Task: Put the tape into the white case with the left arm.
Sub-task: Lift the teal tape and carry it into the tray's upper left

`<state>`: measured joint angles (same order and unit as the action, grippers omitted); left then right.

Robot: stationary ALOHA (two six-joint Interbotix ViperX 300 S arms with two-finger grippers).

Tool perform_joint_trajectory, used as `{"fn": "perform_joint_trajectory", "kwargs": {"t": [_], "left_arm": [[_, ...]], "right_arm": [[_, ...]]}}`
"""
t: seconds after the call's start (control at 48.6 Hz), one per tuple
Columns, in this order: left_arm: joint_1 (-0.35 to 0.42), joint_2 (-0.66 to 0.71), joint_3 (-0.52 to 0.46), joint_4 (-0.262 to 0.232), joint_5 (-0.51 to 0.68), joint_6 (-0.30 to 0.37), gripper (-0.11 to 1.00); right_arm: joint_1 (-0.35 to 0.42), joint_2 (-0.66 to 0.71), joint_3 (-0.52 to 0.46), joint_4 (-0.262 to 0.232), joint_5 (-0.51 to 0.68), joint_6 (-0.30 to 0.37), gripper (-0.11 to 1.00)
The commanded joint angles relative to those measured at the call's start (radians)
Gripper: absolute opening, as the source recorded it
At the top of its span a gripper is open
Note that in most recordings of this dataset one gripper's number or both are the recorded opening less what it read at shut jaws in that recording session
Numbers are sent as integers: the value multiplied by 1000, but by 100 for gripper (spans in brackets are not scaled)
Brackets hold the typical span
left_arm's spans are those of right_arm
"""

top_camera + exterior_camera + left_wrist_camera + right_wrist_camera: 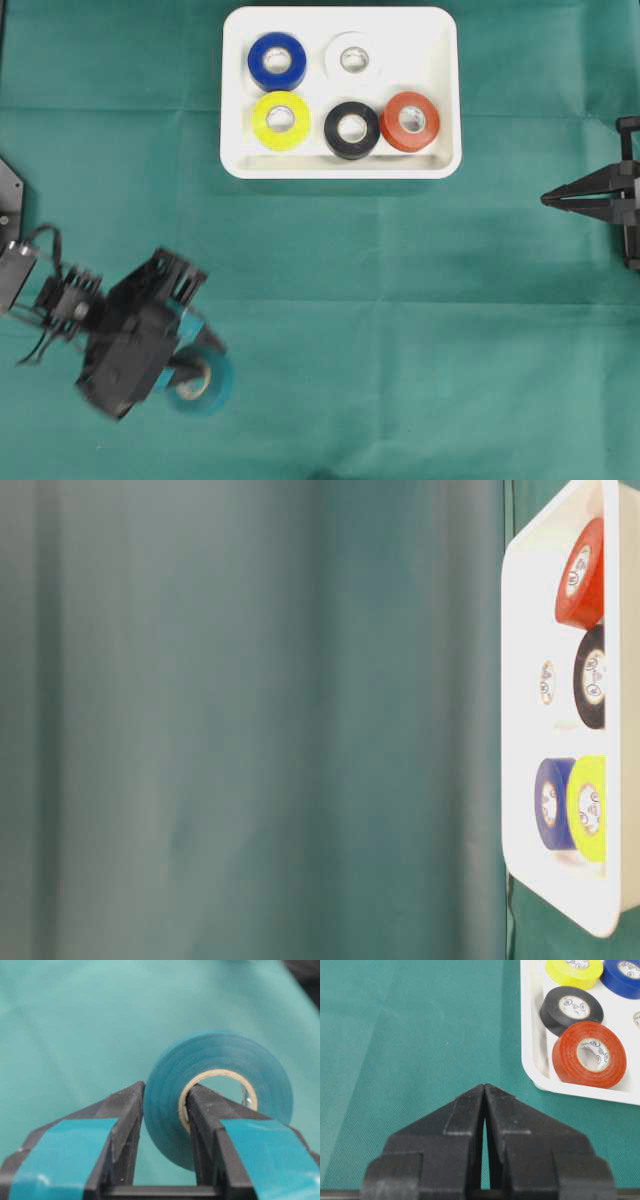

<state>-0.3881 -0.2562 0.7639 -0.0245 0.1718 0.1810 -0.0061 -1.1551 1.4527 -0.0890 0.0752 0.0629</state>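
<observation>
The teal tape will go down in the white case between the red roll and the case's back side (405, 63), put there by my left gripper. The tape is still far from the case.
A teal tape roll (220, 1060) with a cardboard core hangs in my left gripper (165, 1091), which is shut on its wall: one finger sits outside the roll, the other inside the core. From overhead the same tape (212, 385) and left gripper (190, 362) are at the front left of the green cloth, far from the white case (340, 165), which stands at the back middle. My right gripper (484, 1087) is shut on nothing; overhead, the right gripper (548, 199) rests at the right edge.
The white case (535, 1077) holds several rolls: blue (277, 60), white (352, 60), yellow (281, 120), black (351, 129) and red (409, 121). Its bare floor lies in the back right corner. Green cloth (400, 330) covers the table between the tape and the case.
</observation>
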Motion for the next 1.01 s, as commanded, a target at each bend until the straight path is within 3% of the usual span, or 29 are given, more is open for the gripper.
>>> {"fn": "perform_joint_trajectory", "kwargs": {"t": [0.0,0.391,0.987], "left_arm": [[61,-8,-25,0,-37,8,24],[364,57,-54,2,-150,8,24],[568,282,-284,2,-218,9,24]], "right_arm": [[-2,9,-11,0,-8,2,-9],[-2,9,-9,0,-9,2,-9],[-2,9,-9,0,-9,2,-9]]}}
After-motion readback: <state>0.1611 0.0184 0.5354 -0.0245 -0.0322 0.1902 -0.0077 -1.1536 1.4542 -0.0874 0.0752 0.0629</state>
